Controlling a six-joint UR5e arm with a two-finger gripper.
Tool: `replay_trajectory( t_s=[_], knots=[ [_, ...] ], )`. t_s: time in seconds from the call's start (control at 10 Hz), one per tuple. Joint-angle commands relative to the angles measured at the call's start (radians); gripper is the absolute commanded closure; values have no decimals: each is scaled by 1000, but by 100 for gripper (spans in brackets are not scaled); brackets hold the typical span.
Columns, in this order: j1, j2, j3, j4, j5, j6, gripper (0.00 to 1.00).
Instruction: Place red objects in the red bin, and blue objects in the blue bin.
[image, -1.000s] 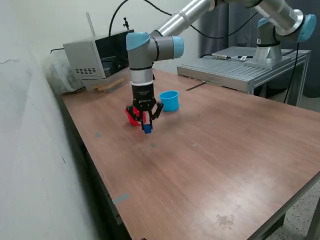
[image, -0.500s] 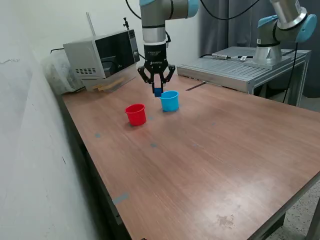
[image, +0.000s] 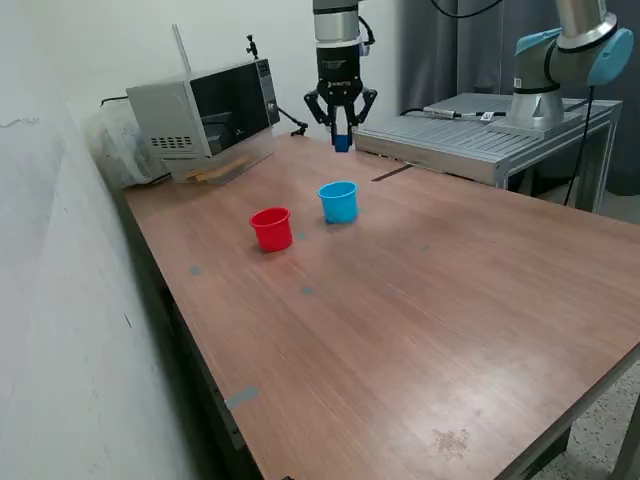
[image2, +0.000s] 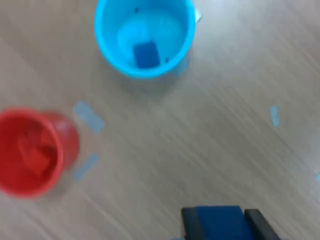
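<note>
The robot's gripper will release the dark-blue cube, held high above the table now, inside the blue bin (image: 339, 203) (image2: 160, 27), next to the other blue cube lying there.
High above the table, my gripper (image: 342, 138) is shut on a dark-blue cube (image: 342, 142), up and in front of the light-blue bin (image: 339, 201). In the wrist view the held blue cube (image2: 219, 222) shows between the two black fingers (image2: 190, 223). Another blue cube (image2: 146, 54) lies inside the blue bin (image2: 107, 47). The red bin (image: 271, 228) stands to the blue bin's left in the exterior view. Inside the red bin (image2: 62, 160) I see red cube shapes (image2: 34, 155), blurred.
A microwave (image: 200, 108) stands at the back left of the wooden table (image: 420, 300). A grey metal platform (image: 480, 135) with my arm's base (image: 545, 75) sits behind on the exterior view's right. Small blue tape marks (image: 241, 397) dot the tabletop.
My gripper has lifted the blue cube from the tabletop near the red bin, risen, and moved to the exterior view's right, staying in front of the blue bin.
</note>
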Motion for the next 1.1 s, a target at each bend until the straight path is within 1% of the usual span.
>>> replay_trajectory(
  t_s=[0.0, 0.2, 0.5, 0.6, 1.0],
  knots=[
    [-82, -38, 49, 23, 0, 111, 100],
    [-167, -31, 40, 23, 3, 124, 100],
    [-230, -8, 49, 22, 5, 129, 100],
    [-230, -9, 60, 20, 6, 129, 100],
    [-225, -17, 150, 2, 11, 129, 100]
  ],
)
